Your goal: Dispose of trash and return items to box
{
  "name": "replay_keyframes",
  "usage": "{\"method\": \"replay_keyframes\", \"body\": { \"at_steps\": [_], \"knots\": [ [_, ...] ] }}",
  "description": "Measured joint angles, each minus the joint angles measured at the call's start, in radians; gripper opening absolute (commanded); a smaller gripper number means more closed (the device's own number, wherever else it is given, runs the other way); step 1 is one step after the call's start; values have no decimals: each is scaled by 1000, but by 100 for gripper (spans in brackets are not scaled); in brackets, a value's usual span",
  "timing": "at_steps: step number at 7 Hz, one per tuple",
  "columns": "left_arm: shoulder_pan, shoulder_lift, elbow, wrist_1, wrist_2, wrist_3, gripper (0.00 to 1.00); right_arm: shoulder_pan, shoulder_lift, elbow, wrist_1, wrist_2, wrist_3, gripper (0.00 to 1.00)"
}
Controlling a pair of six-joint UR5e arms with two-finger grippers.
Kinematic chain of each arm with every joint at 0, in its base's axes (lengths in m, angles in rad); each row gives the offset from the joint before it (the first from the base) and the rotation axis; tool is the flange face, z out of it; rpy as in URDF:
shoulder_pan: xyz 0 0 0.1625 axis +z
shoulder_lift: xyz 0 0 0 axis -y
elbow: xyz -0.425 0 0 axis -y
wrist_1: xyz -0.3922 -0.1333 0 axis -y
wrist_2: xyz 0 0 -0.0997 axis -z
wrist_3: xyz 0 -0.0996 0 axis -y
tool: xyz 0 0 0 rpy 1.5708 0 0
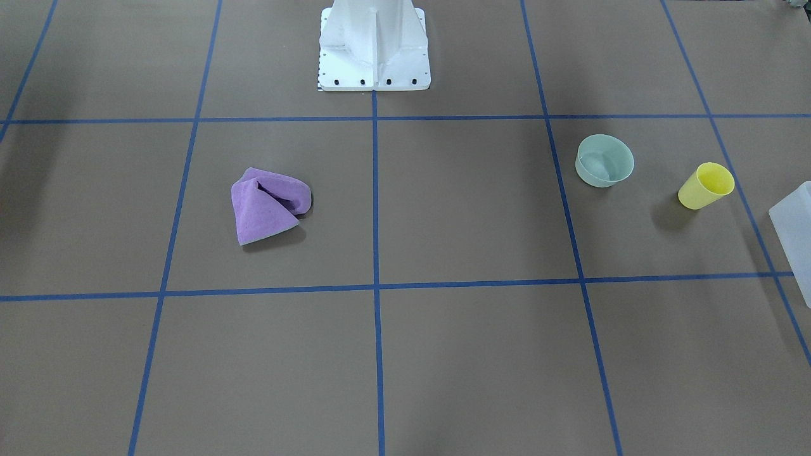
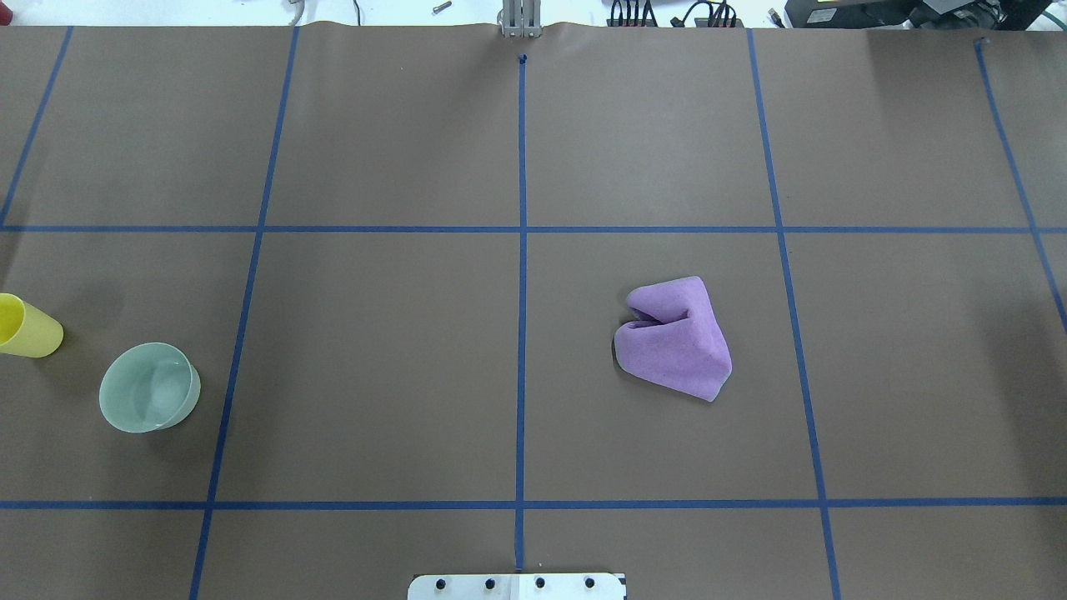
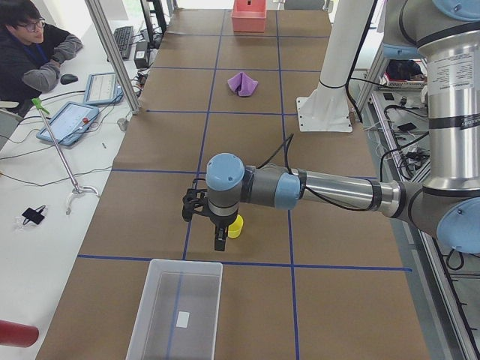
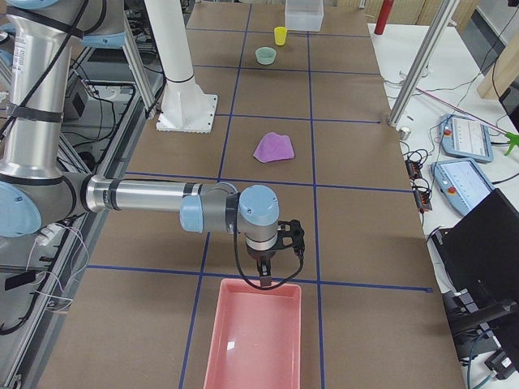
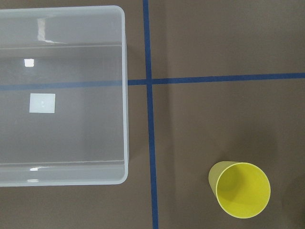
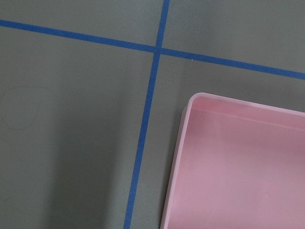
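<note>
The robot's left gripper needs to next move to the yellow cup and close on the cup's rim (image 1: 732, 185) (image 5: 218, 182), on the side that faces the frosted white box.
The yellow cup (image 1: 705, 185) stands upright on the brown table, and the mint-green bowl (image 1: 604, 160) stands beside it. The frosted white box (image 3: 176, 315) is open and empty, a little beyond the cup. The cup also shows in the left wrist view (image 5: 240, 189), apart from the box wall (image 5: 125, 95). My left gripper (image 3: 212, 229) hangs just above the cup in the exterior left view; I cannot tell if it is open or shut. My right gripper (image 4: 272, 263) hangs over the far edge of a pink tray (image 4: 255, 340). A crumpled purple cloth (image 2: 675, 336) lies mid-table.
The white robot base (image 1: 374, 47) stands at the table's middle edge. The pink tray (image 6: 238, 167) is empty. Blue tape lines grid the table. An operator (image 3: 34, 45) sits at a side desk with tablets. A metal frame post (image 4: 422, 57) stands at the table edge.
</note>
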State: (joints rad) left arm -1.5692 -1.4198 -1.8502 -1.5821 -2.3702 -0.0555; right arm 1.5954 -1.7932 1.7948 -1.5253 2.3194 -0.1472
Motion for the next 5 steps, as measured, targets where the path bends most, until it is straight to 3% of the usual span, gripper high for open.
{"method": "replay_keyframes", "body": {
  "at_steps": [5],
  "knots": [
    [0,-1,0,-2,-3,-4,98,0,0,4,0,8,-2,100]
  ]
}}
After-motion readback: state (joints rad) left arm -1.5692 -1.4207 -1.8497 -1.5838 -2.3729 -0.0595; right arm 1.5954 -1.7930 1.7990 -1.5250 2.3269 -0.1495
